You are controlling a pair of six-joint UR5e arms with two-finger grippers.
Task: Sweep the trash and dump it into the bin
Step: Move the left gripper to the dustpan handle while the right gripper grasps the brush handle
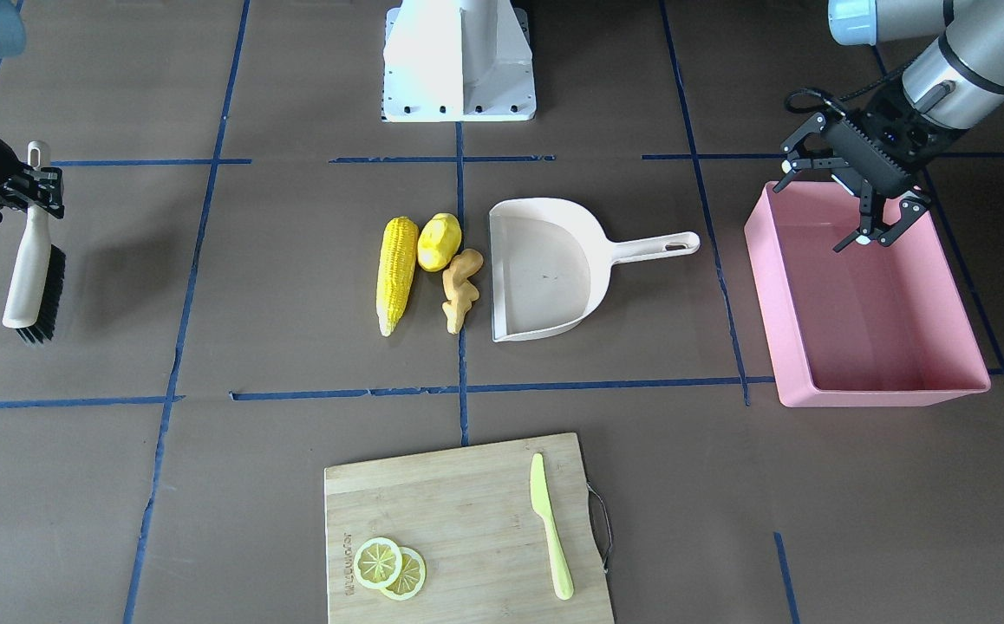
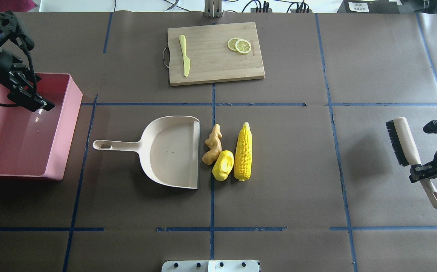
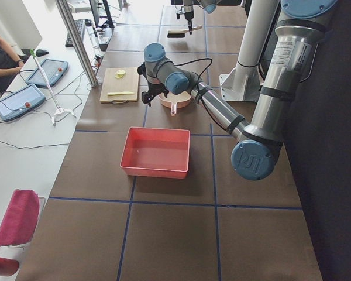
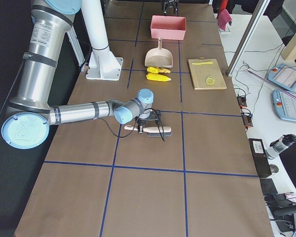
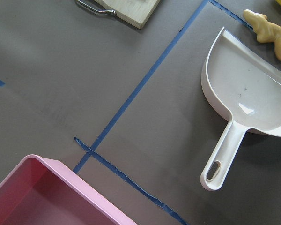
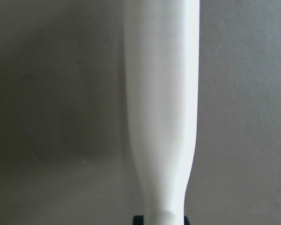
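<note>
I move my left gripper to the cream dustpan next and close it on the dustpan handle's middle (image 1: 662, 248) (image 5: 223, 155), just before the hole at its end.
The trash lies side by side at the table's middle: a yellow corn cob (image 2: 243, 152), a rounded yellow lump (image 2: 223, 165) and a tan ginger root (image 2: 213, 145). They sit just off the open mouth of a cream dustpan (image 2: 173, 151). The pink bin (image 2: 22, 128) stands at the robot's left and looks empty. My left gripper (image 1: 814, 217) hangs open and empty over the bin's edge. My right gripper (image 2: 420, 172) is shut on the handle of a black-bristled brush (image 2: 407, 145), far right of the trash. The handle (image 6: 161, 108) fills the right wrist view.
A wooden cutting board (image 2: 214, 53) at the far side carries two lemon slices (image 2: 240, 45) and a pale green knife (image 2: 184, 60). The robot's white base (image 1: 459, 61) stands at the near edge. The left wrist view shows the dustpan (image 5: 243, 98) and a bin corner (image 5: 61, 197).
</note>
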